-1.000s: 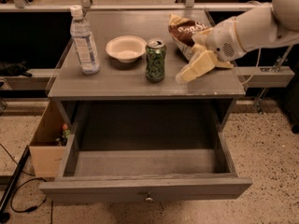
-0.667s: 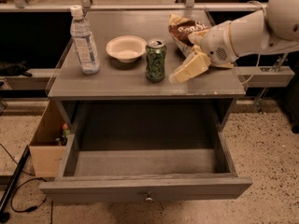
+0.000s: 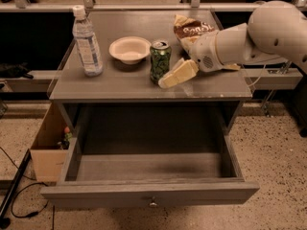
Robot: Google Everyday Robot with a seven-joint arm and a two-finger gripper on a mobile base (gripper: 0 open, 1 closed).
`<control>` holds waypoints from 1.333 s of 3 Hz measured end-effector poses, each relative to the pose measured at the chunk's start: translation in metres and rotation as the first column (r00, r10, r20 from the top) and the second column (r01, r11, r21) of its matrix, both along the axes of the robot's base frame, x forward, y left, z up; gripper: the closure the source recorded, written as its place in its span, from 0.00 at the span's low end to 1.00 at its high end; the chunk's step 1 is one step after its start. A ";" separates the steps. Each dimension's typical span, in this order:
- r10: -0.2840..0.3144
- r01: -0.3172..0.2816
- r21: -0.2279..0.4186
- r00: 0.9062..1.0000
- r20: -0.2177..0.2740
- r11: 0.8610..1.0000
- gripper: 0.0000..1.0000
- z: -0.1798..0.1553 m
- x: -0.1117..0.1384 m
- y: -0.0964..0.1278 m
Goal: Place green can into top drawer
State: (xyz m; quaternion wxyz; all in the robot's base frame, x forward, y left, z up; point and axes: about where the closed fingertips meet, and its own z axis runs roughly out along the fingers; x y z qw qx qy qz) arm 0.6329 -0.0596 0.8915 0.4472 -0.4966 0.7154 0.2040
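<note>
The robot's gripper needs to next close around the middle of the green can [image 3: 159,61], between the can's silver top and its bottom.
The green can [image 3: 160,61] stands upright near the middle of the tabletop, dark green and patterned with a silver top. My gripper [image 3: 170,75] reaches in from the right on a white arm [image 3: 249,40]. It is open, and its cream fingers [image 3: 180,74] lie just right of the can; the near fingertip is beside the can's lower right side. The gripper holds nothing. The top drawer [image 3: 148,193] is pulled out wide below the tabletop. It is empty inside, and a small metal knob [image 3: 153,203] sits on its front panel.
A clear water bottle [image 3: 87,42] with a white cap stands at the left of the tabletop. A white bowl [image 3: 129,49] sits just left of the can. A brown snack bag [image 3: 192,30] lies behind the gripper. A cardboard box [image 3: 48,150] stands on the floor at the left.
My gripper has moved left and slightly down, closing in on the can's right side. The can, bottle, bowl and drawer have not moved.
</note>
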 end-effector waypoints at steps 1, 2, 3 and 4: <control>0.000 0.000 -0.006 1.000 0.006 1.000 0.00 -0.009 0.013 0.008; 0.001 -0.001 0.002 1.000 0.013 1.000 0.00 -0.014 0.022 0.015; -0.006 0.005 0.055 1.000 0.015 0.998 0.00 -0.016 0.035 0.026; -0.038 0.037 0.143 0.999 0.008 0.989 0.00 -0.011 0.053 0.034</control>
